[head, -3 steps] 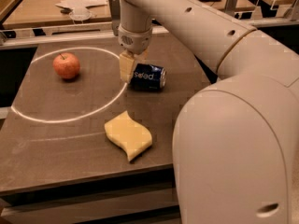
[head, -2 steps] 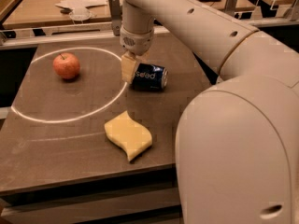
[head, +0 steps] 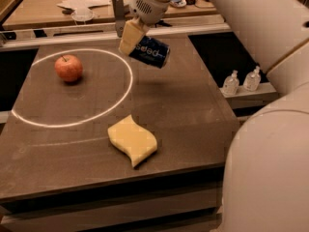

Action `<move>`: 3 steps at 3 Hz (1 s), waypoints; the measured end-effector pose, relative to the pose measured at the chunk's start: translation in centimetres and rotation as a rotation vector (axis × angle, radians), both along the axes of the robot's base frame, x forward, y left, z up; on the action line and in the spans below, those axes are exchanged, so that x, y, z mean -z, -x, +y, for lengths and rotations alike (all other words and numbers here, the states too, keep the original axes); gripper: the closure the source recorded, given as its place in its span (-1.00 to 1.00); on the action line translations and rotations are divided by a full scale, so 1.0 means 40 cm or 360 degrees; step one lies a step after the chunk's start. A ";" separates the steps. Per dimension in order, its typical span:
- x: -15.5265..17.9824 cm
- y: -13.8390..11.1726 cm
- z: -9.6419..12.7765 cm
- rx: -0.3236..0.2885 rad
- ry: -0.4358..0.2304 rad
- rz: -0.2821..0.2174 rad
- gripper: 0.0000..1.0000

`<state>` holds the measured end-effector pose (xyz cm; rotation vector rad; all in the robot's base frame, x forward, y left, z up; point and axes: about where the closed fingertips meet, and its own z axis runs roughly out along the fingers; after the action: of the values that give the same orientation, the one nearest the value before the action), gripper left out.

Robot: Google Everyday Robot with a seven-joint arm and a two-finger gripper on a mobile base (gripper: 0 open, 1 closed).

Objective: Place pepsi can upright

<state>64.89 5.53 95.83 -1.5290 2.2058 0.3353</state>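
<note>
My gripper is going to stand the pepsi can upright just outside the white circle, behind the yellow sponge [head: 150, 94].
The pepsi can [head: 150, 52], dark blue with white lettering, is held in the air above the far middle of the table, lying tilted on its side with its silver end pointing right and down. My gripper [head: 135, 41] reaches down from the top of the view and is shut on the can's left part; one pale yellow finger [head: 129, 36] shows in front of it. The can's shadow falls on the table just below it.
A red apple [head: 68, 67] sits inside a white circle [head: 126, 90] on the dark table [head: 193, 110]. A yellow sponge [head: 132, 140] lies near the front edge. Two small bottles [head: 241, 81] stand on a ledge to the right. My white arm fills the right side.
The can lay on the table beside my gripper before. Now my gripper holds it and has lifted it off the surface.
</note>
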 end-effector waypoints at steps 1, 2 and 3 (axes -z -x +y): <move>-0.101 0.011 0.020 -0.0107 -0.0355 -0.0046 1.00; -0.123 0.037 0.021 -0.0277 -0.0844 -0.0020 1.00; -0.097 0.071 -0.003 -0.0412 -0.1082 -0.0019 1.00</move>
<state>62.04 5.42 99.71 -1.3953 1.6190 1.0294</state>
